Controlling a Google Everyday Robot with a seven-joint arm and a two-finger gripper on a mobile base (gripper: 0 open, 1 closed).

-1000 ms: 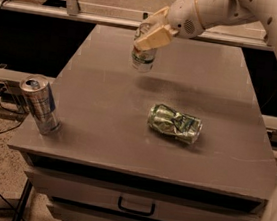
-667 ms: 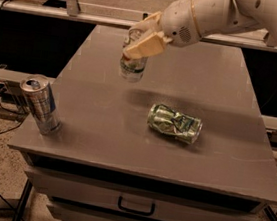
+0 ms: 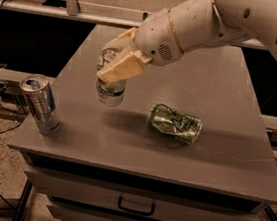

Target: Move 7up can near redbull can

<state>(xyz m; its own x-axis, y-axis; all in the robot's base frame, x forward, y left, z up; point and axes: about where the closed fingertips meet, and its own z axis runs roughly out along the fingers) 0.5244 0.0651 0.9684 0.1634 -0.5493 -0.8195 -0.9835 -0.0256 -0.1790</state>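
Next, my gripper lets go of the 7up can on the table (image 3: 88, 117) just beside the redbull can, toward the dented green can.
The 7up can (image 3: 109, 91), white and light green, hangs upright in my gripper (image 3: 115, 65), which is shut on its upper part and holds it just above the grey table (image 3: 231, 93), left of centre. The fingers cover most of its top. The redbull can (image 3: 40, 103), slim, silver and blue, stands at the table's front left corner, a short way to the left of the 7up can.
A darker green, badly dented can (image 3: 174, 123) lies on its side at the table's middle, right of the held can. My white arm (image 3: 230, 18) reaches in from the upper right. A drawer with a handle (image 3: 136, 206) sits under the tabletop.
My gripper has carried the 7up can from the far left part of the table forward towards the front left, closer to the redbull can.
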